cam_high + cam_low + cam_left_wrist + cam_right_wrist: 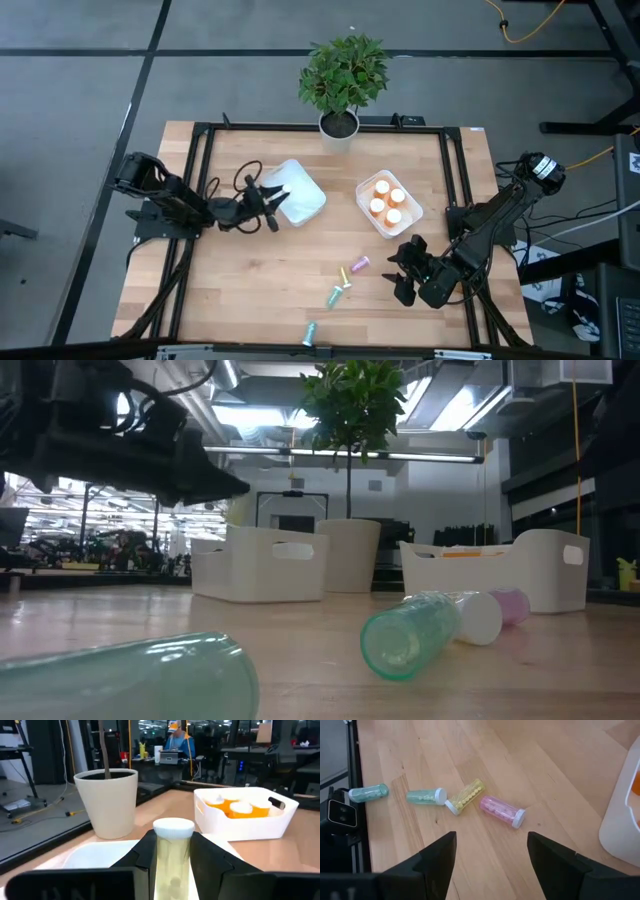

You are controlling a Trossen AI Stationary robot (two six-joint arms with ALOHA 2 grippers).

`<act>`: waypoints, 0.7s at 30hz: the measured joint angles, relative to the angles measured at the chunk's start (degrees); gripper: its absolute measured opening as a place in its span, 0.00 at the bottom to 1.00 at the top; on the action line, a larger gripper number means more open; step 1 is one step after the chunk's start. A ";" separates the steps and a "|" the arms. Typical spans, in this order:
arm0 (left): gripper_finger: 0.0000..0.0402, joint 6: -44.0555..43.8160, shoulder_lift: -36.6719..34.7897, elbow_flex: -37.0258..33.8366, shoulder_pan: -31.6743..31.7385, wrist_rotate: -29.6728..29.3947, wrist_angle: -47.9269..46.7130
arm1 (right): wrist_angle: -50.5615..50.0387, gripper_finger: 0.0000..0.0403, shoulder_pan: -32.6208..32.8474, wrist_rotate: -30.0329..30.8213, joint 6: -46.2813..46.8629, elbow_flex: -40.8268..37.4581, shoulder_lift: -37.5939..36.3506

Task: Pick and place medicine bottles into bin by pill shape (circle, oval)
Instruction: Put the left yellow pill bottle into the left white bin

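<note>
My left gripper is holding the yellow-green medicine bottle. I need to release it with that gripper just inside the near rim of the empty white bin (289, 207).
My left gripper (268, 206) is shut on a pale yellow-green medicine bottle (172, 862) with a white cap, at the left rim of the left white bin (298, 190), which also shows in the left wrist view (95, 854). My right gripper (405, 272) is open and empty near the front right, short of several bottles lying on their sides: a purple one (501, 811), a yellow-green one (465, 796) and two teal ones (425, 796) (367, 793). The right white bin (388, 203) holds several orange bottles. My left gripper pinches the bottle's body (172, 870) between its two fingers. The fingers (145, 855) lie across the upright bottle, coming about level from the table's left. The white cap (173, 827) sticks out above the fingers. The bottle is lifted clear over the bin.
A potted plant (342, 85) stands at the far edge between the bins. A black frame (200, 180) runs around the table. One teal bottle (310, 332) lies close to the near edge. Bare wood lies between the two arms.
</note>
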 joint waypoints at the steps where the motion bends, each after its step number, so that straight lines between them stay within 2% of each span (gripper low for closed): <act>1: 0.20 -0.54 0.25 0.01 0.19 0.04 -0.42 | 0.01 0.61 0.00 0.00 0.00 0.00 0.00; 8: 0.20 -4.11 5.17 0.00 0.56 0.04 -0.89 | 0.05 0.61 0.00 0.06 0.05 0.00 0.00; 13: 0.20 -4.38 8.92 0.00 0.58 -0.28 3.20 | 0.07 0.61 0.00 0.07 0.08 0.00 0.00; 21: 0.20 -7.31 11.97 0.00 -0.65 -0.20 3.16 | 0.07 0.61 0.00 0.07 0.08 0.00 0.02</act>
